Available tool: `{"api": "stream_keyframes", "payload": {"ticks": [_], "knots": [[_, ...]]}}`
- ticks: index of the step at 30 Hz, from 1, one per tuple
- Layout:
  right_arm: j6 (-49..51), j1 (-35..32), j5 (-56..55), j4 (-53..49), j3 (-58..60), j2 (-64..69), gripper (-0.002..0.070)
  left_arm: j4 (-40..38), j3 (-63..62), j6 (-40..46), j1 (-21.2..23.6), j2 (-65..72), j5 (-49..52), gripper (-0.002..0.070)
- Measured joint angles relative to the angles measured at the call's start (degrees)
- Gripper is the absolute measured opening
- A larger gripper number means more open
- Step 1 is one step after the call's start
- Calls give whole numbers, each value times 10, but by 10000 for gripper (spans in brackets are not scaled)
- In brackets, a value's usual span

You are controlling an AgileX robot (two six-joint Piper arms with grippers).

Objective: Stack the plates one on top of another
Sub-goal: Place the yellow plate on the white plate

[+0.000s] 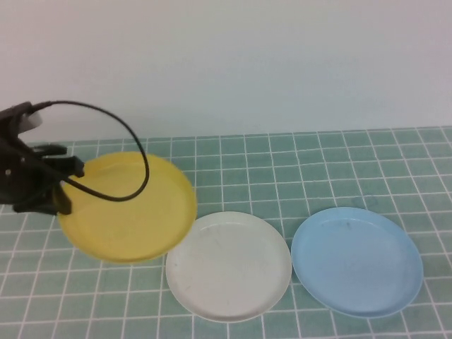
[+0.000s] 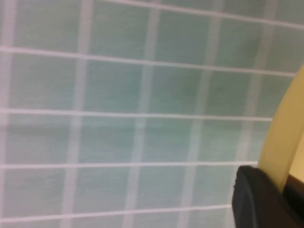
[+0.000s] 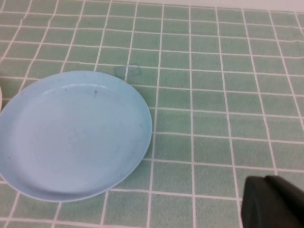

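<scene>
Next, my left gripper lets go of the pale yellow plate squarely on top of the white plate (image 1: 229,266) beside the light blue plate.
My left gripper (image 1: 66,188) is shut on the left rim of the pale yellow plate (image 1: 127,208) at the table's left. The plate looks tilted and raised a little, and its near right edge overlaps the white plate's far left rim. In the left wrist view the yellow rim (image 2: 285,137) runs between my black fingers (image 2: 256,199). The white plate (image 1: 227,266) lies flat at the front middle. To its right, right up against it, lies the light blue plate (image 1: 357,261), also flat (image 3: 71,135). My right gripper (image 3: 271,202) is shut and empty above the mat, beside the blue plate.
A green tiled mat (image 1: 296,169) with white grid lines covers the table. A white wall (image 1: 247,56) rises behind it. The left arm's black cable (image 1: 134,141) loops over the yellow plate.
</scene>
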Motion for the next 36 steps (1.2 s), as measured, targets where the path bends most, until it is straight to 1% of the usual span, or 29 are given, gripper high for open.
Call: {"api": "stream_keyframes", "payload": {"ticks": [3,5,8,11,14,17,24,30,36], "knots": [[0,0,0,0,0,0,-2,-64,-5,38,-7,0,7,7],[0,0,0,0,0,0,-2,-85,-1,67,-31,0,1,7],[0,0,-1,0,0,0,-2,-84,8,71,-81,7,-19,7],[0,0,-2,1,1,0,-2,-60,9,71,-126,20,-46,7],[0,0,-2,1,1,0,-2,-48,9,63,-158,32,-72,7],[0,0,-2,1,1,0,-2,-46,9,61,-177,50,-85,7],[0,0,-3,1,2,0,-2,-37,9,60,-201,88,-110,7],[0,0,-5,1,2,0,-2,-17,9,60,-205,113,-121,6],[0,0,-5,1,2,0,-2,-14,9,74,-205,115,-129,6]]}}
